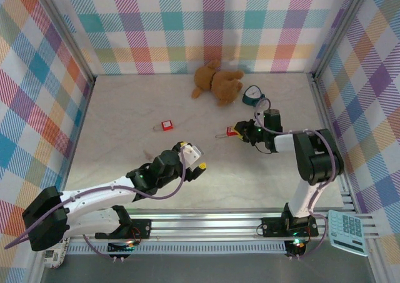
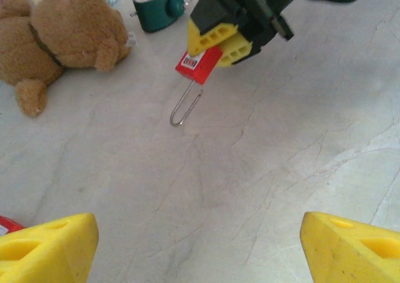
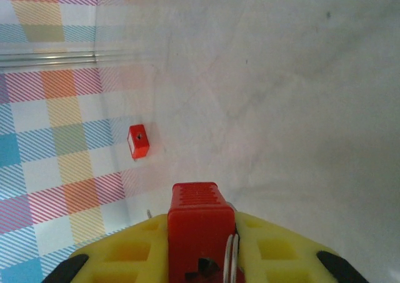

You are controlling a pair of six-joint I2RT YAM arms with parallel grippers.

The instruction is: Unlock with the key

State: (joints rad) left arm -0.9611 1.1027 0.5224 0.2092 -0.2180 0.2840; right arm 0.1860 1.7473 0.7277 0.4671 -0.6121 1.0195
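My right gripper will put the red padlock, now held just above the tabletop, down on the bare tabletop (image 1: 225, 150) between the fingertips of both grippers.
My right gripper (image 1: 239, 132) is shut on a red padlock (image 1: 232, 132) just above the tabletop. In the right wrist view that padlock (image 3: 199, 217) sits squeezed between the yellow fingers (image 3: 125, 252). In the left wrist view its thin wire shackle (image 2: 185, 108) hangs out toward the left, below the right gripper (image 2: 220, 42). A second red padlock (image 1: 167, 126) lies on the table further left, and it also shows small in the right wrist view (image 3: 138, 141). My left gripper (image 1: 199, 159) hovers open with bare table between its fingertips (image 2: 50, 248). I cannot pick out the key.
A brown teddy bear (image 1: 215, 83) lies at the back of the table, with a teal alarm clock (image 1: 252, 95) beside it. Plaid walls close off the back and both sides. A calculator (image 1: 348, 232) rests outside the frame at the near right.
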